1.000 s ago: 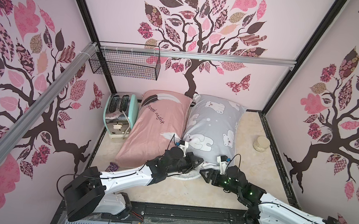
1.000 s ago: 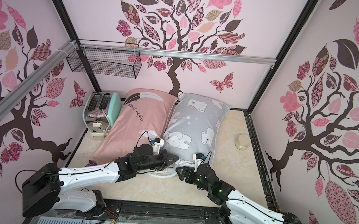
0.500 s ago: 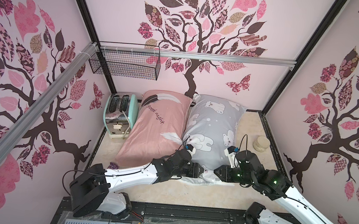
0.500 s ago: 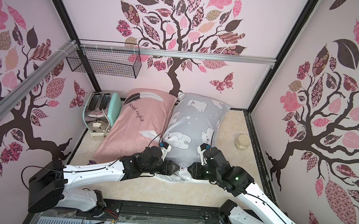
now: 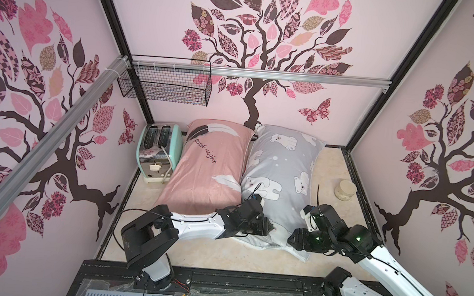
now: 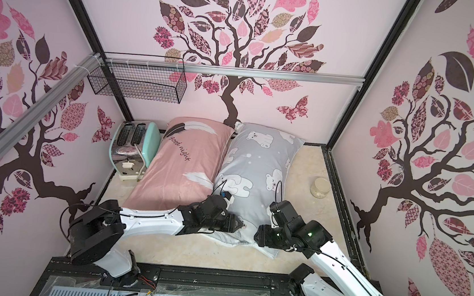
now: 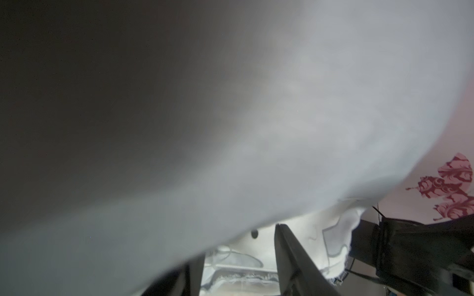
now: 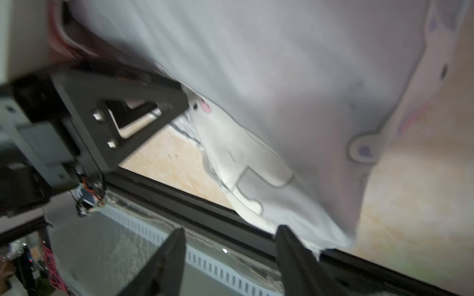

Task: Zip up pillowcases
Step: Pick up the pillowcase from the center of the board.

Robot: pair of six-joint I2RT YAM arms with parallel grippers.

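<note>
The grey pillowcase's near corner is loose just beyond my right gripper's open fingers, so it should pinch the pillowcase's near edge there [image 5: 286,248] before my left gripper zips.
Two pillowcases lie side by side on the beige floor: a pink one [image 5: 210,164] with a feather and "good night" script, and a grey one [image 5: 284,165] with white polar bears. My left gripper [image 5: 274,228] is at the grey one's near edge. In the left wrist view its jaws [image 7: 238,251] stand apart, open, with the frayed zip seam [image 7: 241,278] showing between them and grey cloth draped over one finger. My right gripper [image 5: 290,240] is at the grey one's near right corner, and in its wrist view [image 8: 230,246] it is open and empty, with one finger [image 8: 289,246] against the cloth.
A mint and chrome toaster [image 5: 160,150] stands left of the pink pillowcase. A black wire basket [image 5: 165,84] hangs on the back wall. A small round jar [image 5: 345,189] sits on the floor at the right. A black frame rail [image 5: 217,280] bounds the near side.
The left gripper has slid right along the grey pillowcase's near edge and opened. The right gripper has swung from the edge's middle out to the right corner.
</note>
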